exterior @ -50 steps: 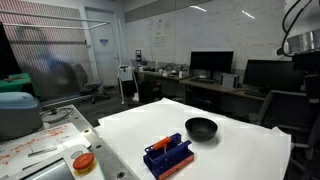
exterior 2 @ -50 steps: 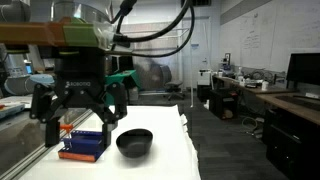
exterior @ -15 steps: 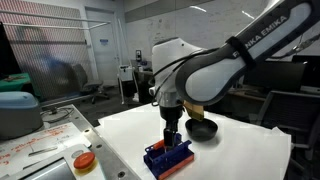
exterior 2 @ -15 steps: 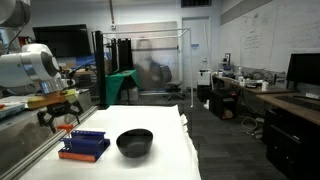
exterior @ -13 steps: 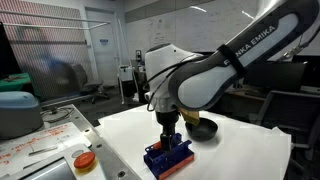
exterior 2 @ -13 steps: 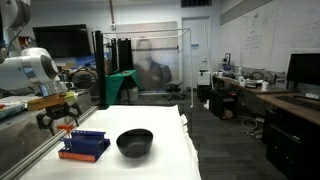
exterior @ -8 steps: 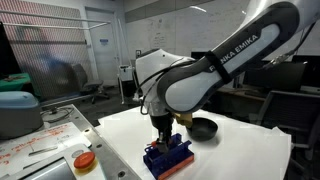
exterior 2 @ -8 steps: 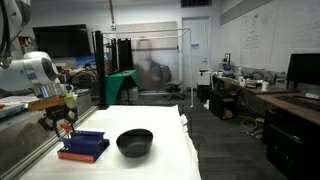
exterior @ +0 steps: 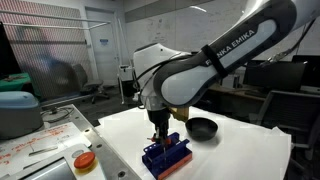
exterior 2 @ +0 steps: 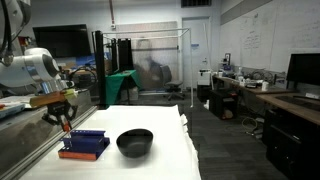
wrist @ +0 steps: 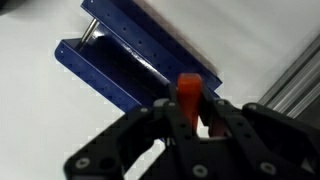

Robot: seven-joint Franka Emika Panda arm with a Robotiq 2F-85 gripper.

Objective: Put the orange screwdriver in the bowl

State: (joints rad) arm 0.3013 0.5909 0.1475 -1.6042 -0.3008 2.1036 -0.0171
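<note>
My gripper will let go of the orange screwdriver in the black bowl (exterior: 198, 131), on the side nearest the blue rack.
In the wrist view my gripper (wrist: 196, 112) is shut on the orange screwdriver (wrist: 189, 90). Its orange-red handle stands up between the black fingers, just above the blue ribbed rack (wrist: 115, 66). In both exterior views the gripper (exterior: 158, 134) (exterior 2: 66, 122) hangs over the rack (exterior: 166, 156) (exterior 2: 83, 146). An orange bit of the screwdriver (exterior 2: 66, 126) shows between the fingers. The small black bowl (exterior: 202, 128) (exterior 2: 135, 143) sits on the white table beside the rack, apart from the gripper. The screwdriver's shaft shows below the gripper.
A round orange disc lies on the cluttered bench beside the white table (exterior: 240, 152). A metal frame rail (wrist: 295, 85) runs close to the rack. Desks with monitors (exterior: 210, 64) stand behind.
The jaws went from open to shut around the orange handle over the rack. The arm moved far across and down to the rack. Bowl and rack have stayed put.
</note>
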